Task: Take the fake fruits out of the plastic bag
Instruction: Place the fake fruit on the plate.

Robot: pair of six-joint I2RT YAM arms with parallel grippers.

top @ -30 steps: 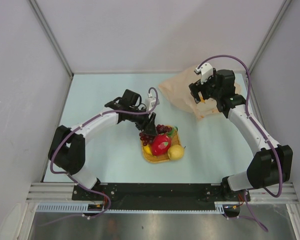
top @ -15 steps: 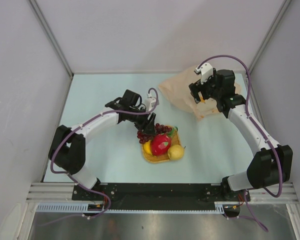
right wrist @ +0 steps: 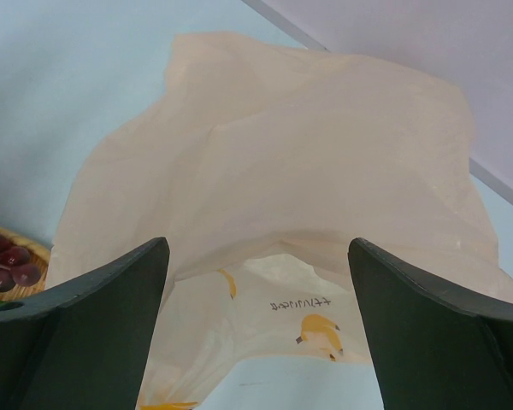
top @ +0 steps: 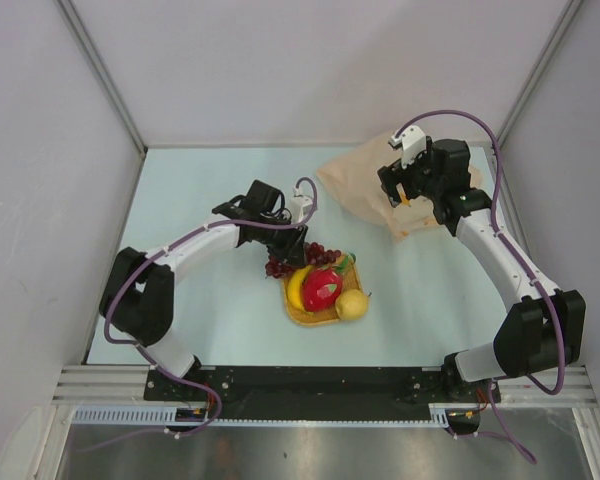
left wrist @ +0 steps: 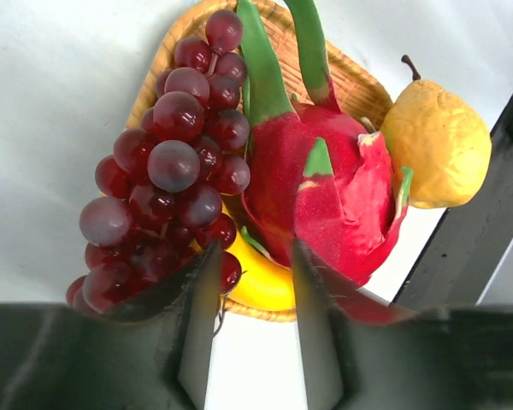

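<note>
The end of the grapes pokes out past the tray's rim beside the robot's left gripper, so the left gripper should open, close on that end [left wrist: 111, 278] of the grapes and move the grapes inward.
The dark red grapes [top: 292, 260] lie over the far left rim of the orange woven tray [top: 316, 319], beside the red fruit with green tips [top: 322, 288], the round yellow fruit [top: 352, 304] and the banana [top: 297, 288]. My left gripper [top: 293, 246] is nearly shut and still closing just above the grapes; in the left wrist view it [left wrist: 252, 252] straddles the banana [left wrist: 261, 289], with the grapes [left wrist: 167, 171] against its left finger. The peach plastic bag [top: 360, 180] lies at the far right, flat. My right gripper [top: 404, 196] hangs open over it [right wrist: 308, 154].
In the left wrist view the tray rim [left wrist: 346, 79] holds the red fruit [left wrist: 325, 196] and the yellow fruit [left wrist: 436, 145]. The tray corner [right wrist: 21, 232] shows at the lower left of the right wrist view. Grey walls enclose the pale blue table [top: 200, 330].
My left gripper has moved a little to the left, dragging the grapes over the tray rim and uncovering the banana. The right arm has not moved.
</note>
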